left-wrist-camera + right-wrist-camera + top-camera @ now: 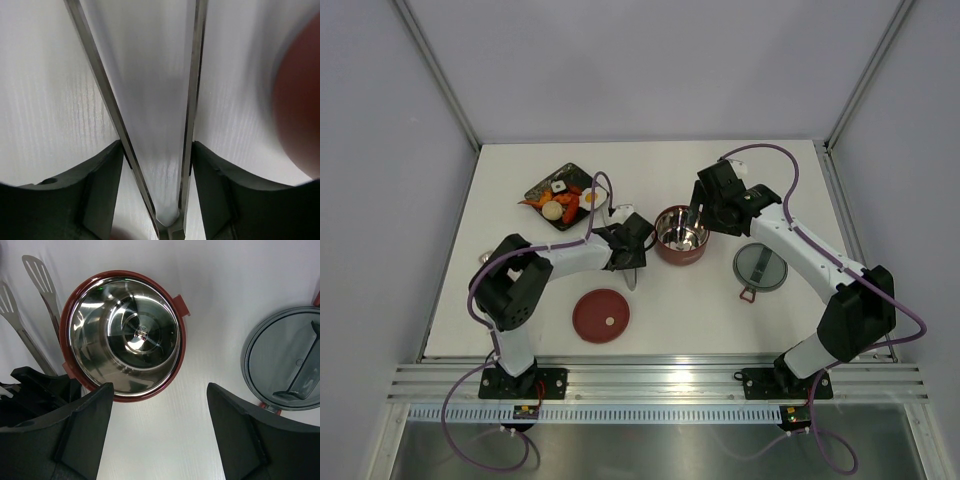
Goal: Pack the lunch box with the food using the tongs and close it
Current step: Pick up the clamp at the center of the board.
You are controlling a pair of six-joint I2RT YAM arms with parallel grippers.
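Next, my left gripper opens and grips farther (192, 97) toward the tongs' tips, as it pinches close to the tongs' hinge and the tongs' arms still gape.
The lunch box (680, 235), a round dark-red pot (122, 335) with a shiny steel inside, stands uncovered and holds nothing. The food (560, 197) lies on a black tray at the far left. My left gripper (632, 245) sits just left of the pot, shut on the tongs (633, 277). In the left wrist view my left gripper (157, 150) presses its fingers (102, 190) on both silver arms (114, 112), near the hinge. The tong tips (36, 271) lie beside the pot. My right gripper (708, 222) hovers over the pot's right side, open, with nothing in it (160, 390).
A round dark-red lid (601, 315) lies near the front, left of centre. A grey inner lid (760, 267) with a handle (287, 362) lies right of the pot. The black tray (542, 184) is at the far left. Grey walls enclose the table.
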